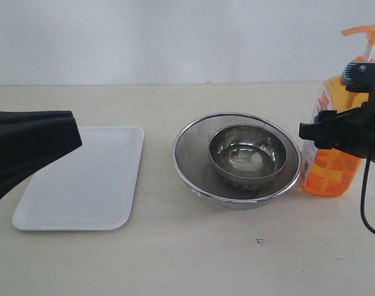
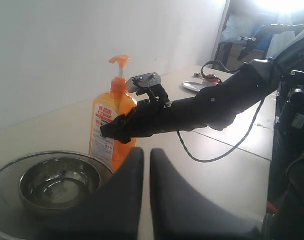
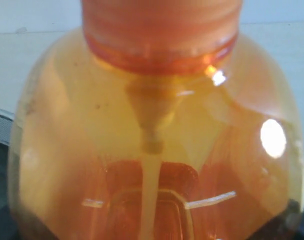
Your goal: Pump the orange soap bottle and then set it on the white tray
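Note:
The orange soap bottle is held high near its shoulder in my right gripper, so next I open it and take the bottle's body lower (image 1: 327, 168) before I carry it to the white tray.
The orange soap bottle (image 1: 328, 169) stands upright on the table at the far right, beside the steel bowls, with its orange pump head (image 1: 364, 31) raised on a white stem. My right gripper (image 1: 326, 131) is shut on the bottle's body at mid-height. In the right wrist view the translucent bottle (image 3: 152, 150) fills the frame and hides the fingers. The white tray (image 1: 89, 179) lies flat at the left. My left gripper (image 1: 75, 137) hovers over the tray's left part, shut with nothing in it. Its fingers (image 2: 132, 175) point towards the bottle (image 2: 108, 127).
A wide steel bowl (image 1: 193, 154) holding a smaller steel bowl (image 1: 217, 151) sits between the tray and the bottle. A black cable (image 1: 363, 203) hangs from the right arm near the right edge. Bare table stretches along the front.

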Action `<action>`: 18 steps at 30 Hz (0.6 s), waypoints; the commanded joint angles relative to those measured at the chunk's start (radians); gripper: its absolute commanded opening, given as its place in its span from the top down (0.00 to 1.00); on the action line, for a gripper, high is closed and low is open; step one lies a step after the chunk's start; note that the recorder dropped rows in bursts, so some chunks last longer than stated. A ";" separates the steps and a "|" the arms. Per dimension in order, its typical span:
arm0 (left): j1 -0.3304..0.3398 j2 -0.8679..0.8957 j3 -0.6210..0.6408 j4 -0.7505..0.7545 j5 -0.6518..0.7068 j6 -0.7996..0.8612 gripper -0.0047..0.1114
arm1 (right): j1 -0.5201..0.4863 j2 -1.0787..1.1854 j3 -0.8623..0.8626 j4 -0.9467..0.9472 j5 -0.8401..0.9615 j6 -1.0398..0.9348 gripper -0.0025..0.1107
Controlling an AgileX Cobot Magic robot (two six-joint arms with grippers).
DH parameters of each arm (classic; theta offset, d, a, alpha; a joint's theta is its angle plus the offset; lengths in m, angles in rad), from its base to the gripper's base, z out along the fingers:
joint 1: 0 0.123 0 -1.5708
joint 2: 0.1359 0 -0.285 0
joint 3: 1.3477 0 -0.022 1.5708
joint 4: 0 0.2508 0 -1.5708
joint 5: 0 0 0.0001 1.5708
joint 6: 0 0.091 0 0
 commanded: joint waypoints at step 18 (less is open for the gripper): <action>0.000 -0.005 0.003 -0.015 -0.064 0.011 0.92 | -0.001 0.026 0.001 0.033 0.059 0.005 0.18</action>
